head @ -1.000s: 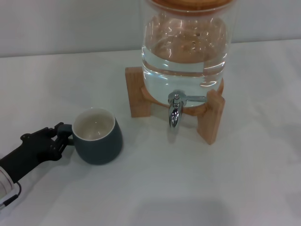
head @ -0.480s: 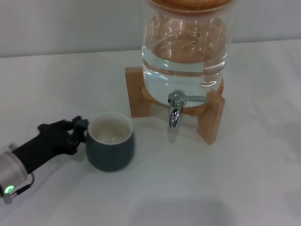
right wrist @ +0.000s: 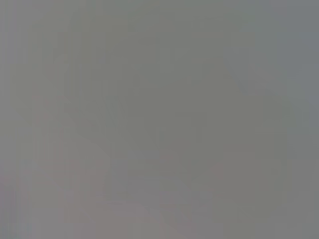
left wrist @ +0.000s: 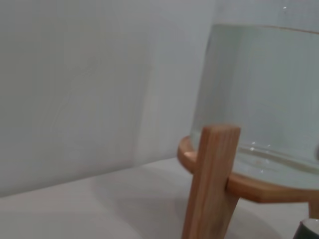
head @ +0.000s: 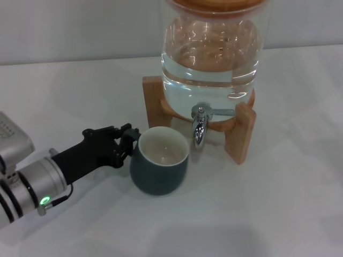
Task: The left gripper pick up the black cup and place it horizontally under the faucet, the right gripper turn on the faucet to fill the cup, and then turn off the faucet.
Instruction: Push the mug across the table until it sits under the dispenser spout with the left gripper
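Note:
Next, I let go of the black cup, now upright beside the faucet, with my left gripper below the faucet, on the white table (head: 195, 188) in front of the stand.
The black cup (head: 159, 167) is a dark charcoal mug with a cream-white inside. It stands upright just left of the faucet (head: 199, 127), its rim close to the spout but not under it. My left gripper (head: 126, 141) is shut on the cup's handle at the cup's left side, its silver-grey wrist reaching in from the lower left. The faucet is a small chrome tap with a thin side lever on the front of the glass jar (head: 211, 59). A sliver of the cup (left wrist: 309, 229) shows in the left wrist view. My right gripper is out of view.
The water-filled glass jar rests on a wooden stand (head: 240, 131) with legs left and right of the faucet. The stand leg (left wrist: 209, 184) shows close in the left wrist view. A white table (head: 278, 214) spreads around. The right wrist view is plain grey.
My left gripper has carried the cup to the right, from the left part of the table to just beside the faucet. More of the silver-grey wrist has come into view.

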Motion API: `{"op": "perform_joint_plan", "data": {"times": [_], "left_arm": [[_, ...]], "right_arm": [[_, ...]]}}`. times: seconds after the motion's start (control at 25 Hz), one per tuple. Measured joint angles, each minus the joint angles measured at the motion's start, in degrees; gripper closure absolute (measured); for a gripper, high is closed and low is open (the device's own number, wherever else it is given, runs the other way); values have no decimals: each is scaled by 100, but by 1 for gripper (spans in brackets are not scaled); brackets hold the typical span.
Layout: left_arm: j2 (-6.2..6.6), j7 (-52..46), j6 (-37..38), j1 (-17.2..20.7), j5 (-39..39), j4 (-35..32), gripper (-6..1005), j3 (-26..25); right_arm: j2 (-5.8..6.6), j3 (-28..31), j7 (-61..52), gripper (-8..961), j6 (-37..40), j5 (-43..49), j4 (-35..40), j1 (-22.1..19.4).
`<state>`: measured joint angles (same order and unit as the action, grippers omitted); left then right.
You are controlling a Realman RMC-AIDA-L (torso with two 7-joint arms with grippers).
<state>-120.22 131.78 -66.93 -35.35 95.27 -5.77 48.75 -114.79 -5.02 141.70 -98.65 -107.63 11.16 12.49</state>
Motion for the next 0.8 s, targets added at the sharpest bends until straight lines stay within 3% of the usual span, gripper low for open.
{"op": "perform_joint_plan", "data": {"times": [0.48, 0.8], "left_arm": [[-26, 320, 75, -336, 1, 388, 833, -17], [-44, 410, 338, -751, 6, 709, 833, -28]], "right_arm": [[0, -1, -23, 112, -7, 7, 0, 74], [-2, -21, -45, 112, -17, 15, -27, 103]]}}
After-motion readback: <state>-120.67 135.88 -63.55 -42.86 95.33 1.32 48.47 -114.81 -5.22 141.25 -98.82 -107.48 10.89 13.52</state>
